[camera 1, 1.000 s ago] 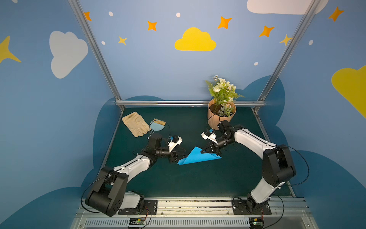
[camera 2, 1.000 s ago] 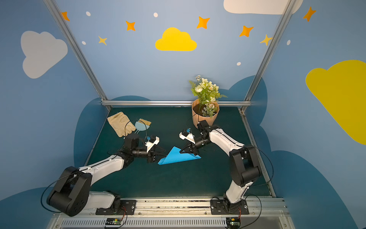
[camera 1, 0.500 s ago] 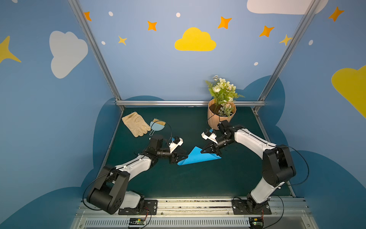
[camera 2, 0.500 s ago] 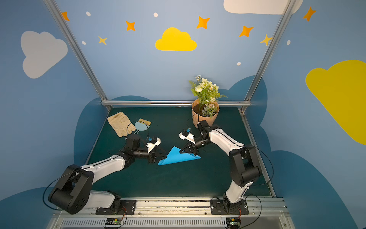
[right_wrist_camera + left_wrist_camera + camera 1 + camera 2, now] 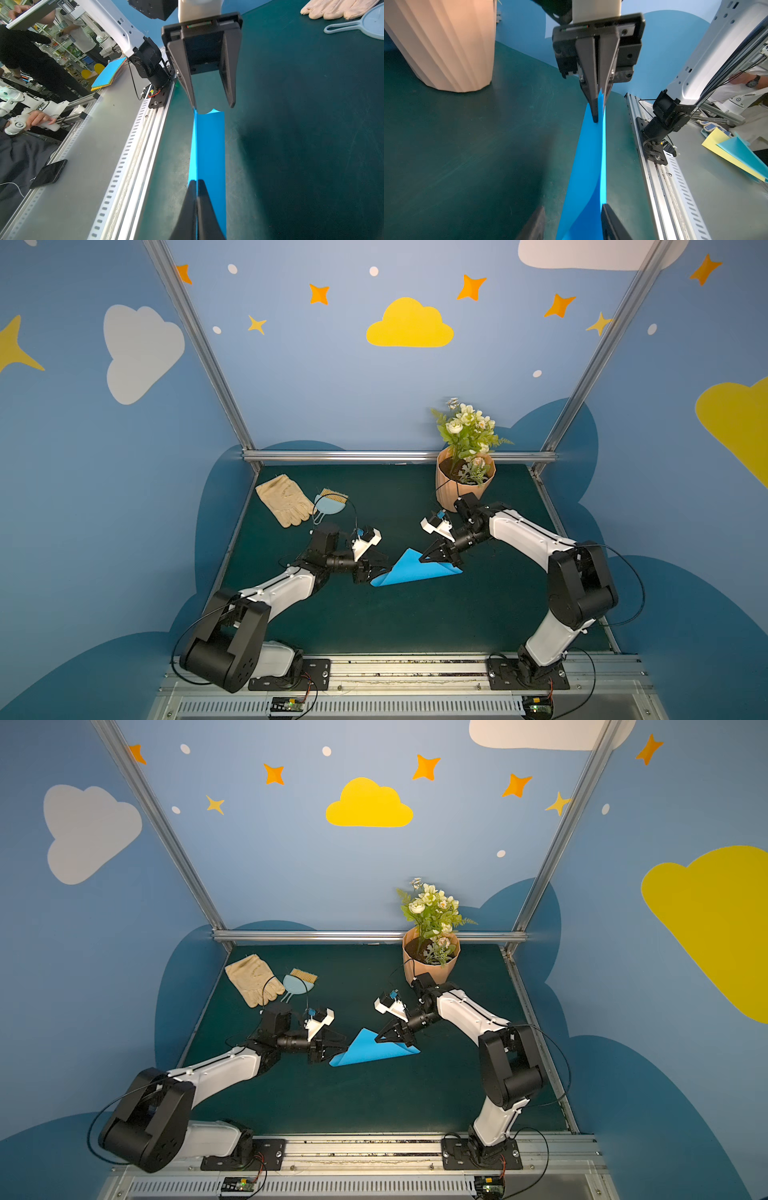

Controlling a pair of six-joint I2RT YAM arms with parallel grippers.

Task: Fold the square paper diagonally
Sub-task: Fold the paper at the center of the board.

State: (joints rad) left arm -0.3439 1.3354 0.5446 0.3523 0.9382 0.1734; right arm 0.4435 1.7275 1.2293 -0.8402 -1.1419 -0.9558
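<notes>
The square paper's layers gape beside my left gripper, so next my left gripper pinches the paper's slanted edge nearer the raised corner (image 5: 404, 555) before my right gripper opens.
The square paper (image 5: 415, 572) (image 5: 374, 1050) is bright blue and lies as a loosely folded triangle on the green mat in both top views. My right gripper (image 5: 422, 561) (image 5: 196, 181) is shut on its raised upper corner, with a thin blue edge pinched between the fingers. In the left wrist view the right gripper's fingers (image 5: 595, 108) clamp the paper (image 5: 587, 166) from above. My left gripper (image 5: 384, 568) (image 5: 571, 220) is open and straddles the paper's left corner; the right wrist view shows its fingers (image 5: 230, 97) apart with the paper's corner (image 5: 209, 133) just below them.
A ribbed flowerpot (image 5: 463, 493) (image 5: 442, 41) stands at the back right, close behind the right arm. A tan glove (image 5: 284, 499) (image 5: 340, 9) and a light-blue dustpan (image 5: 330, 504) (image 5: 369, 27) lie at the back left. An aluminium rail (image 5: 395, 664) runs along the mat's front edge.
The left arm has hardly moved, keeping its open gripper at the paper's left corner. The right gripper and the paper have shifted slightly left.
</notes>
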